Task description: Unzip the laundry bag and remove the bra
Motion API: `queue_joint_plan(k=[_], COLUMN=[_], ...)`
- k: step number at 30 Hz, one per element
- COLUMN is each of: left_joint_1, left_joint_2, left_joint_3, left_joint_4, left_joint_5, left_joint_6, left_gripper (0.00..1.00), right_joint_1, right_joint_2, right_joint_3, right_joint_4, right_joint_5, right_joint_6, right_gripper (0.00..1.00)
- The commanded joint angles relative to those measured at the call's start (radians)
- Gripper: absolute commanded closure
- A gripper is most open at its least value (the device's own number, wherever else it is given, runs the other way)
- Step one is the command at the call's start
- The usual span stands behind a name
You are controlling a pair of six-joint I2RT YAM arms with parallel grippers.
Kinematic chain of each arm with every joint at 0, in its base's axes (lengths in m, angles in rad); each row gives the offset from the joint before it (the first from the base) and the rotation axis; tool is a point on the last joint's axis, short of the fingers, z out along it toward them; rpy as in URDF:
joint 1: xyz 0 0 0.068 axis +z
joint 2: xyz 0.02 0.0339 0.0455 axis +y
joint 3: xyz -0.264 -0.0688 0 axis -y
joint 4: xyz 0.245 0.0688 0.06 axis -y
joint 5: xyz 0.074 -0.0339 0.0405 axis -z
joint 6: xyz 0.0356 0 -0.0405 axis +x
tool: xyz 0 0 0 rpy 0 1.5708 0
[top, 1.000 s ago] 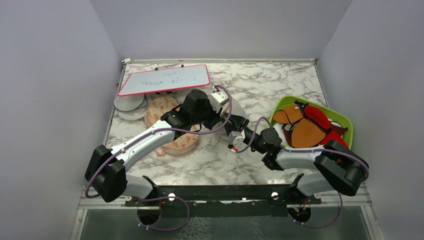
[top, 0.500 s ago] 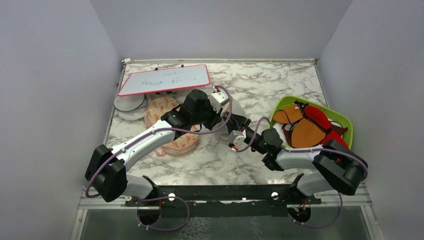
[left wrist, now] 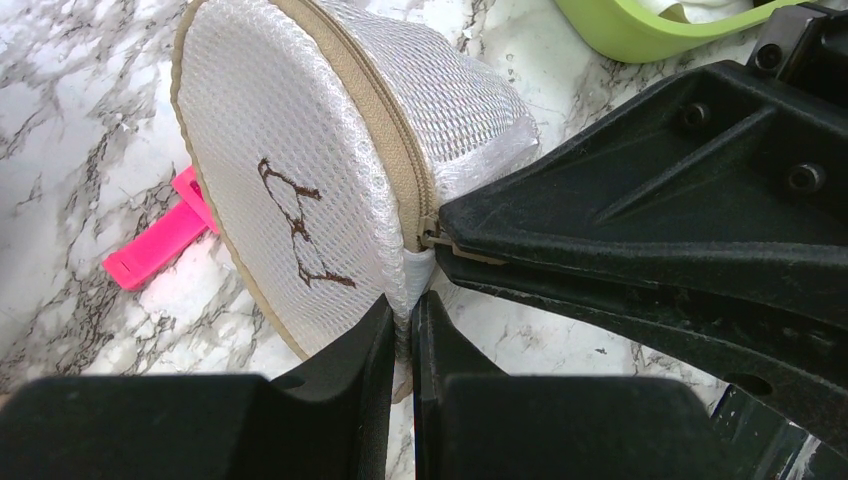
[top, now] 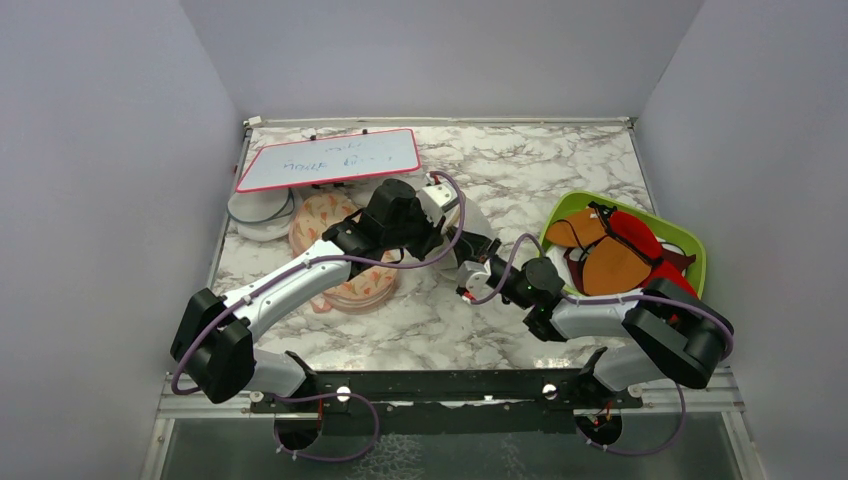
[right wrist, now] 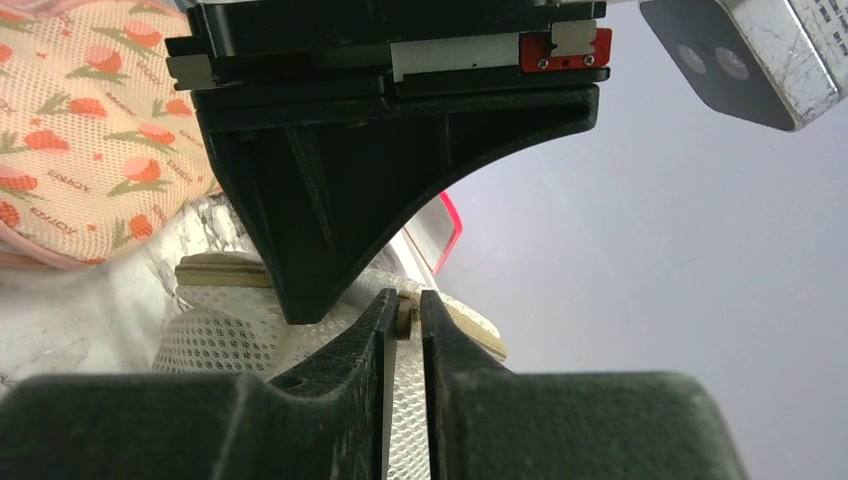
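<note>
My left gripper pinches the white fold beyond the zipper's end; it should hold on while my right gripper pulls the zipper pull farther, and only then open and take the beige seam (left wrist: 398, 150).
The laundry bag (left wrist: 300, 150) is a white mesh dome with a beige zipper and a dark mark, and it stands on edge mid-table. It is mostly hidden under the arms in the top view (top: 476, 218). My left gripper (left wrist: 400, 310) is shut on a fold of the bag's white mesh at its lower edge. My right gripper (right wrist: 403, 315) is shut on the zipper pull (right wrist: 404, 320) at the beige seam, close to the left fingers (left wrist: 340, 380). The zipper looks closed along the visible seam. The bra is hidden.
A peach floral pouch (top: 335, 250) lies left of the bag. A red-framed whiteboard (top: 328, 158) stands at the back left. A green tray (top: 697, 262) on the right holds red, orange and brown garments. A pink clip (left wrist: 160, 235) lies beside the bag.
The right gripper has crept slightly right. Both grips look unchanged.
</note>
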Motion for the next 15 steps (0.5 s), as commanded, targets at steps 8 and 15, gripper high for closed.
queue_joint_plan(k=[8, 15], left_joint_1=[-0.004, -0.013], left_joint_2=[-0.006, -0.072], left_joint_3=[0.013, -0.108], left_joint_4=[0.04, 0.166], left_joint_5=[0.058, -0.003], left_joint_6=[0.02, 0.099], left_gripper=[1.0, 1.0], right_joint_1=[0.006, 0.006], right_joint_2=[0.02, -0.091], right_joint_3=[0.033, 0.064], right_joint_4=[-0.004, -0.191], right_joint_5=[0.121, 0.202], right_joint_6=[0.054, 0.276], right_gripper=[0.99, 0.99])
